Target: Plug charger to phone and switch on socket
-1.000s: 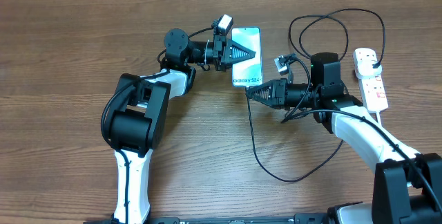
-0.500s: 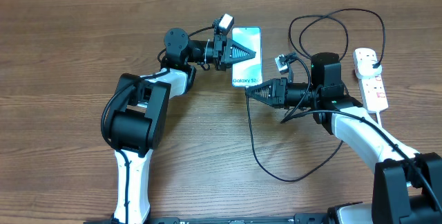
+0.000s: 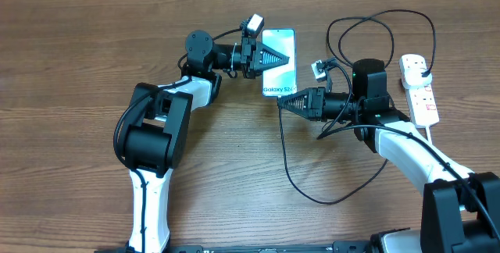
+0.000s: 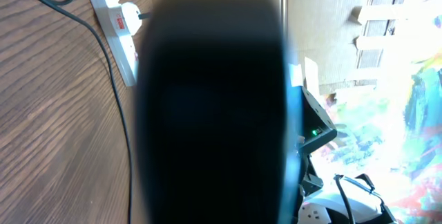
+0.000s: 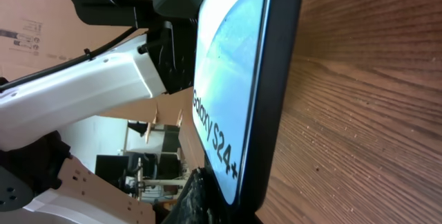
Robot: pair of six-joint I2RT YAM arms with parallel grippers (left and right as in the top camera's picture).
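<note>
My left gripper is going to release the phone, now at the table's back middle. Next, I let go of it on the bare wood (image 3: pixel 270 103) beside the fingertips of my right gripper.
The phone (image 3: pixel 281 69) is held up above the table, its light-blue "Galaxy S24+" screen up, at the back middle. My left gripper (image 3: pixel 273 56) reaches over it from the left and is shut on it. In the left wrist view the phone is a dark blur (image 4: pixel 214 113) filling the middle of the frame. My right gripper (image 3: pixel 283 103) is at the phone's lower edge, shut on the charger's connector end. The connector tip is hidden. The black cable (image 3: pixel 285 159) loops toward me and back to the white plug (image 3: pixel 423 69) in the white socket (image 3: pixel 422 97). The right wrist view shows the phone's screen (image 5: pixel 228 92) just beyond my fingers (image 5: pixel 207 207).
The socket also shows in the left wrist view (image 4: pixel 114 16) with a red switch, and the cable (image 4: pixel 117 99) runs past it. A second loop of cable (image 3: pixel 383 20) lies behind the right arm. The socket's thick white cord (image 3: pixel 434 137) runs toward the front right.
Almost nothing has changed. The right wrist has shifted very slightly at the phone's lower edge. The left gripper and the phone have not moved.
</note>
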